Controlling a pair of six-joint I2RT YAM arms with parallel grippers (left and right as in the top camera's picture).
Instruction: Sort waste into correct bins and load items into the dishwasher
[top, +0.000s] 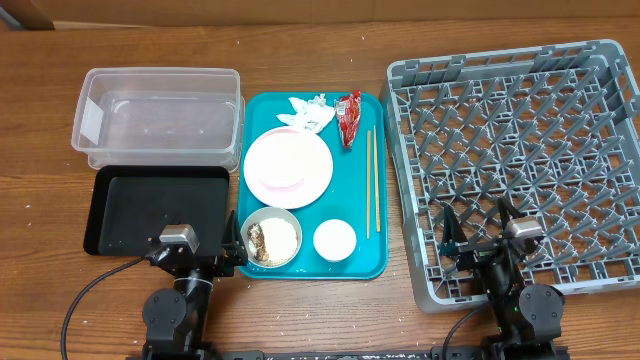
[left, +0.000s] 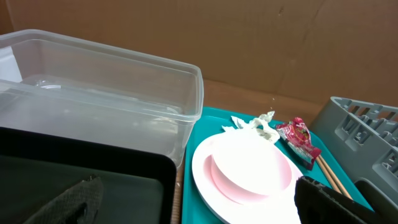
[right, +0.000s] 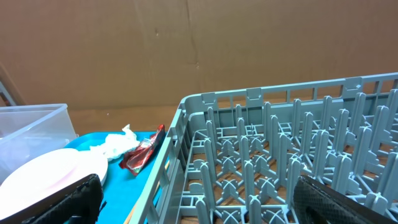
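The white cup's rim (top: 319, 230) has a side toward the white bowl. My left gripper goes there next and closes on it.
A teal serving tray (top: 352, 215) holds a crumpled white napkin (top: 308, 112), a red wrapper (top: 348, 117), a pink plate (top: 315, 180) with a smaller pink dish (top: 280, 160) on it, a white bowl (top: 287, 232) with rice-like scraps (top: 260, 243), a white cup (top: 335, 240) and chopsticks (top: 370, 180). The clear tub (top: 160, 115) and black tray (top: 150, 205) lie left of it, the grey rack (top: 520, 150) right. My left gripper (top: 200, 250) is open and empty over the black tray's near edge. My right gripper (top: 476, 235) is open and empty over the rack's near part.
The left wrist view shows the tub (left: 112, 93), black tray (left: 124, 180), plate (left: 202, 174), napkin (left: 255, 124) and wrapper (left: 298, 140). The right wrist view shows rack pegs (right: 261, 155), the wrapper (right: 143, 152) and napkin (right: 115, 144). A cardboard wall stands behind the table.
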